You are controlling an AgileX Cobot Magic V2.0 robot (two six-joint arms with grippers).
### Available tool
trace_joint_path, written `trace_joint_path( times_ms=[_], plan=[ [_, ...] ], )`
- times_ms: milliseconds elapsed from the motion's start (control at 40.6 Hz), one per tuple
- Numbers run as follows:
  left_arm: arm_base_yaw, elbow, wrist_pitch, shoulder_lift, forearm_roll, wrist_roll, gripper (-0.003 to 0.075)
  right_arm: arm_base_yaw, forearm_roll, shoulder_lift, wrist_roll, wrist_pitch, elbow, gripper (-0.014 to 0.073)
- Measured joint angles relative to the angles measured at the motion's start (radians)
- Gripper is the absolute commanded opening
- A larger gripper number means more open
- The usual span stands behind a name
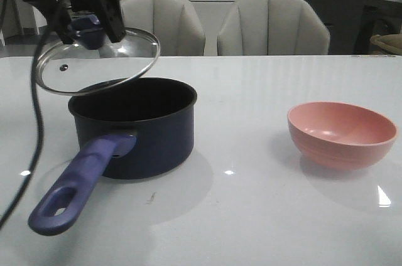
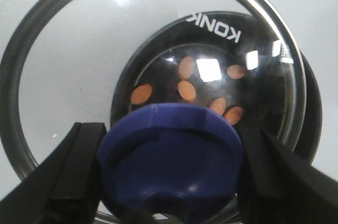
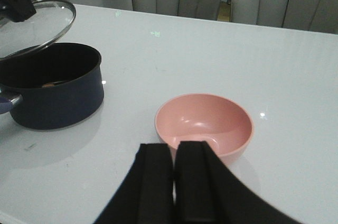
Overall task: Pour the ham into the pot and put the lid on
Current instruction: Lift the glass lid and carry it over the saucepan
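Observation:
The robot's left gripper needs to release the glass lid flat on the pot's rim, so that it covers the opening of the navy pot (image 1: 131, 99) (image 2: 215, 109).
My left gripper (image 1: 88, 24) is shut on the blue knob (image 2: 171, 160) of the glass lid (image 1: 97, 59). It holds the lid tilted above the back left rim of the navy pot (image 1: 135, 131). Through the glass I see several orange ham chunks (image 2: 186, 90) on the pot's black bottom. One chunk shows in the right wrist view (image 3: 48, 84). The pot's purple handle (image 1: 78, 184) points to the front left. My right gripper (image 3: 174, 152) is shut and empty, just in front of the pink bowl (image 3: 203, 123), and is out of the front view.
The pink bowl (image 1: 342, 134) is empty and stands on the white table (image 1: 251, 216) to the right of the pot. Two grey chairs (image 1: 273, 27) stand behind the table's far edge. A black cable (image 1: 34, 122) hangs down at the left.

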Motion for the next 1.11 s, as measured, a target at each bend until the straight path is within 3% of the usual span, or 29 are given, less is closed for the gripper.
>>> trace_joint_path(
  times_ms=[690, 1010, 1109],
  plan=[
    [-0.106, -0.017, 0.0, 0.084, -0.025, 0.008, 0.0175, 0.0, 0.0, 0.0, 0.0, 0.0, 0.0, 0.0178],
    [-0.109, -0.023, 0.032, 0.091, -0.002, 0.007, 0.0179, 0.0, 0.0, 0.0, 0.0, 0.0, 0.0, 0.0178],
    [-0.109, -0.023, 0.035, 0.091, 0.002, 0.007, 0.024, 0.0, 0.0, 0.0, 0.0, 0.0, 0.0, 0.0178]
  ],
)
